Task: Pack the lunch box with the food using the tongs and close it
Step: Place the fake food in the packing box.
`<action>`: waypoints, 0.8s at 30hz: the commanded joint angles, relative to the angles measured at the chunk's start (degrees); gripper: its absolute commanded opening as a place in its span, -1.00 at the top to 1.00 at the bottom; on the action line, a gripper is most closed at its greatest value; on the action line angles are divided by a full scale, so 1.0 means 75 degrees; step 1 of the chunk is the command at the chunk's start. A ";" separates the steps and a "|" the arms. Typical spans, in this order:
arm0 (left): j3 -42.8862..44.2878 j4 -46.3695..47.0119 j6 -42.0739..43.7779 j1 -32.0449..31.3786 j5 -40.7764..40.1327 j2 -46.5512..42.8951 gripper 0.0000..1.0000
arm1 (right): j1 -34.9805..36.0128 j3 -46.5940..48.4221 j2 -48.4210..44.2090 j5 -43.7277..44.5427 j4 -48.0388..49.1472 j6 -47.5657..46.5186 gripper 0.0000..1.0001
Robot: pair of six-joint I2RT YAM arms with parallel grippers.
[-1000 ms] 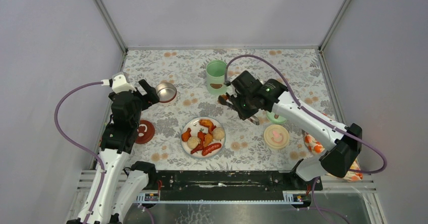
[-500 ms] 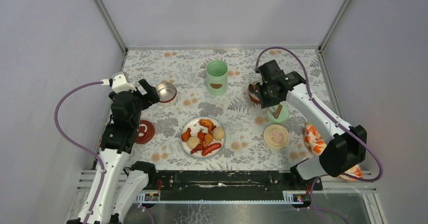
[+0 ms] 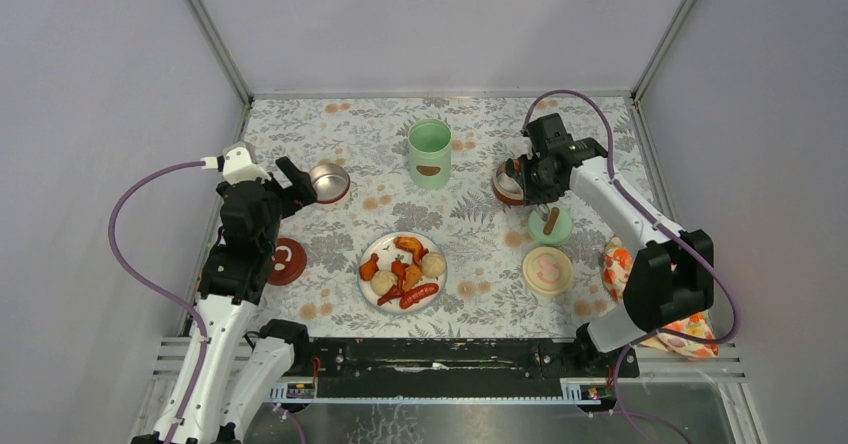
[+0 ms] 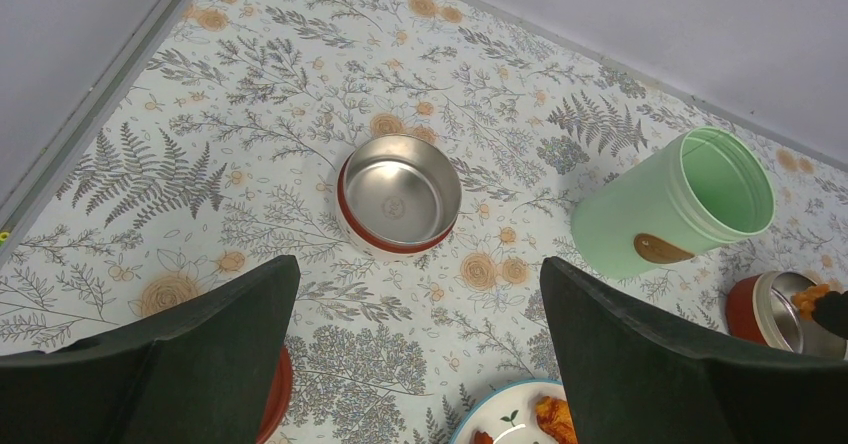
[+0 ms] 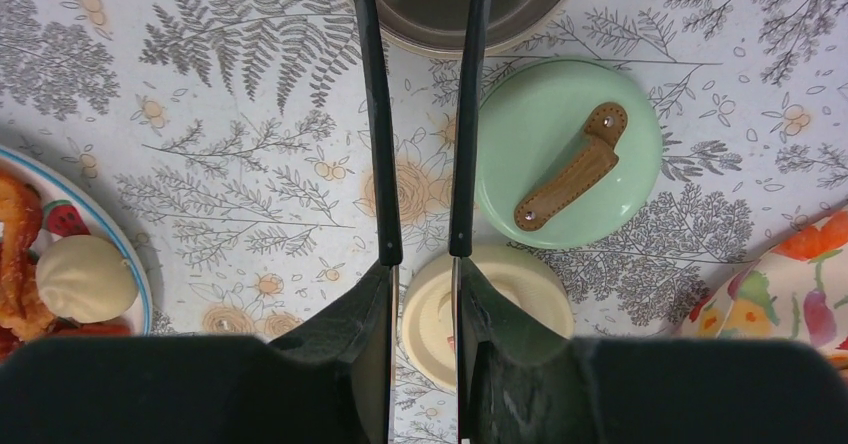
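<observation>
My right gripper squeezes both tong arms (image 5: 468, 144) around the orange chunk above the bowl; it should next lower the chunk into the bowl, as it's too early to open and let it go.
My right gripper (image 3: 537, 170) (image 5: 422, 294) is shut on the dark tongs (image 5: 378, 114), whose two arms reach out over a red-sided steel bowl (image 3: 507, 183) (image 5: 520, 9) at the back right. In the left wrist view an orange chunk (image 4: 808, 296) shows at the tongs' tip, held above that bowl (image 4: 770, 309). The mint-green jar (image 3: 429, 152) stands open at the back centre. My left gripper (image 3: 296, 187) (image 4: 418, 269) hangs open, holding nothing, near a second, empty steel bowl (image 3: 329, 181) (image 4: 398, 192). The plate (image 3: 437, 282) of food (image 3: 404, 269) lies at the front centre.
The green lid (image 3: 550, 225) (image 5: 565, 154) with its brown handle and the cream lid (image 3: 547, 269) (image 5: 520, 299) lie right of the plate. A dark-red lid (image 3: 286, 261) lies at the left. A colourful cloth (image 3: 622, 276) sits at the right edge.
My right arm has swung with the tongs from beside the jar to the right and back, over the right-hand bowl. The left arm has not moved.
</observation>
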 commanded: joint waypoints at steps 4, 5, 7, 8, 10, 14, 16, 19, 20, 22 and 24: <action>-0.0080 0.0382 -0.0029 -0.0046 0.0048 -0.0071 -0.97 | -0.0232 -0.0164 0.0324 -0.0143 0.0643 0.0074 0.90; -0.0081 0.0378 -0.0032 -0.0046 0.0063 -0.0070 -0.97 | -0.0234 -0.0174 0.0392 -0.0134 0.0681 0.0061 0.89; -0.0079 0.0383 -0.0039 -0.0046 0.0059 -0.0068 -0.97 | -0.0232 -0.0161 0.0518 -0.0092 0.0772 0.0054 0.81; -0.0084 0.0387 -0.0032 -0.0046 0.0064 -0.0074 -0.97 | -0.0234 -0.0148 0.0577 -0.0077 0.0796 0.0054 0.77; -0.0088 0.0378 -0.0037 -0.0045 0.0057 -0.0068 -0.97 | -0.0238 -0.0120 0.0690 -0.0059 0.0840 0.0054 0.69; -0.0091 0.0380 -0.0041 -0.0053 0.0075 -0.0080 -0.97 | -0.0242 -0.0091 0.0840 0.0192 0.0875 0.0076 0.56; -0.0092 0.0387 -0.0041 -0.0057 0.0093 -0.0080 -0.97 | -0.0232 -0.0076 0.0862 0.0284 0.0881 0.0088 0.40; -0.0099 0.0380 -0.0041 -0.0057 0.0096 -0.0092 -0.97 | -0.0240 -0.0081 0.0852 0.0326 0.0932 0.0092 0.27; -0.0100 0.0397 -0.0041 -0.0049 0.0101 -0.0091 -0.97 | -0.0238 -0.0082 0.0856 0.0321 0.0934 0.0091 0.22; -0.0103 0.0390 -0.0041 -0.0067 0.0094 -0.0106 -0.97 | -0.0232 -0.0056 0.0891 0.0320 0.0894 0.0071 0.14; -0.0103 0.0389 -0.0041 -0.0066 0.0095 -0.0111 -0.97 | -0.0234 0.0037 0.0898 0.0276 0.0755 0.0041 0.07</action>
